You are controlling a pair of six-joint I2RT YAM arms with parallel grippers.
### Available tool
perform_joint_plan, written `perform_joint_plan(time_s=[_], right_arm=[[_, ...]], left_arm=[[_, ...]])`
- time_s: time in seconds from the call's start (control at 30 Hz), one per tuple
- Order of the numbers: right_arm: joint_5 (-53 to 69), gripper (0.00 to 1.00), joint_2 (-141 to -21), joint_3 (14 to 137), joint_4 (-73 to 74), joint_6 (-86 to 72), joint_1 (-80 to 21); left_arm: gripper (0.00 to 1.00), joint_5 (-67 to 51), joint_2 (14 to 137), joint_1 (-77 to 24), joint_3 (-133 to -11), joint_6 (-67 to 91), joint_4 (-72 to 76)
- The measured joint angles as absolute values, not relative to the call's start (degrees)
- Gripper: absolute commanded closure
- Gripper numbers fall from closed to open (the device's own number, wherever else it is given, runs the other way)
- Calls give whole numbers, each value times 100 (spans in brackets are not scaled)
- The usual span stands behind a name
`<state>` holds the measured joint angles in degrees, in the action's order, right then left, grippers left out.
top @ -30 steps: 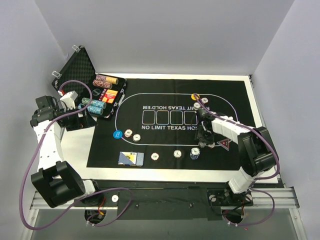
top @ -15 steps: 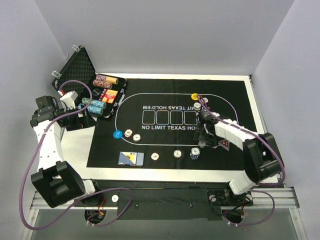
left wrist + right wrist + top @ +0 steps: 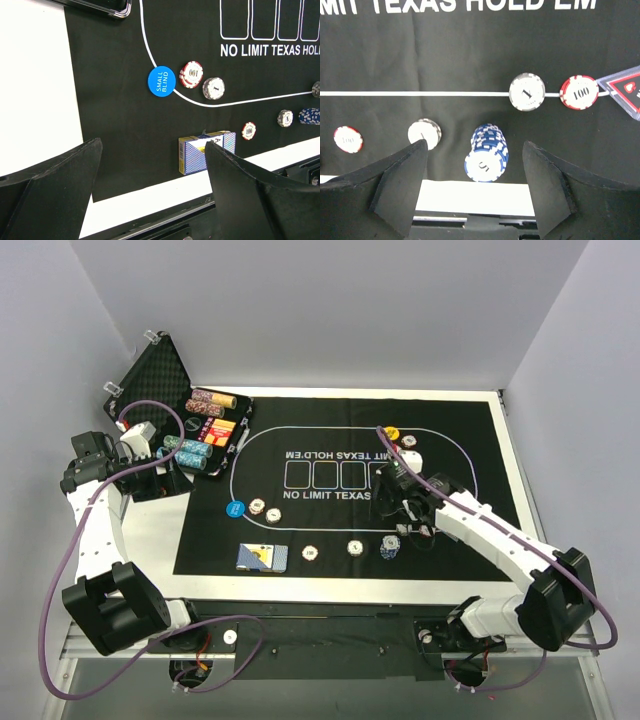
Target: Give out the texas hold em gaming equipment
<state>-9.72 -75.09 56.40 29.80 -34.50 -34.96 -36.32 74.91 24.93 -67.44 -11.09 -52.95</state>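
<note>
Next, my right gripper grips the upper chips (image 3: 391, 543) (image 3: 486, 162) of the stack of blue speckled chips, because the lower chips should stay on the felt.
A stack of blue speckled chips (image 3: 487, 152) stands on the felt's near edge, also seen from above (image 3: 390, 548). My right gripper (image 3: 475, 144) is open and empty, hovering above the stack with a finger on either side; from above it (image 3: 398, 505) sits just behind the stack. Small stacks of chips (image 3: 527, 91) (image 3: 579, 92) lie on the white line beside the red triangular marker (image 3: 627, 90). My left gripper (image 3: 152, 150) is open and empty, held at the left (image 3: 155, 478) near the case. The blue-backed card deck (image 3: 206, 151) and the blue button (image 3: 161, 80) lie on the felt.
The open black case (image 3: 165, 375) with several chip rolls (image 3: 205, 430) stands at the back left. The yellow button (image 3: 392, 433) lies at the far right of the oval. Loose chips (image 3: 257, 506) (image 3: 310, 553) (image 3: 355, 547) dot the black felt mat (image 3: 460, 440).
My right arm's elbow has swung out to the right and toward the near edge, and its gripper has shifted a little left over the blue stack. The left arm has not moved.
</note>
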Motion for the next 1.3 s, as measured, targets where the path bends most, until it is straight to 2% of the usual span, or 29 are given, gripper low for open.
perform_joint_plan(time_s=[0.53, 0.73, 1.0, 1.3], right_arm=[[-965, 27, -7824, 5148, 3194, -3454, -3872], [-958, 34, -8036, 5043, 3074, -3454, -3907], [-954, 48, -8114, 4869, 2952, -3459, -3907], [-919, 57, -8123, 4842, 2816, -3494, -3905]], left_arm=[[5, -3634, 7489, 2493, -6742, -1109, -5295], [5, -3634, 7489, 2493, -6742, -1109, -5295], [5, -3634, 7489, 2493, -6742, -1107, -5295], [5, -3634, 7489, 2493, -6742, -1107, -5295]])
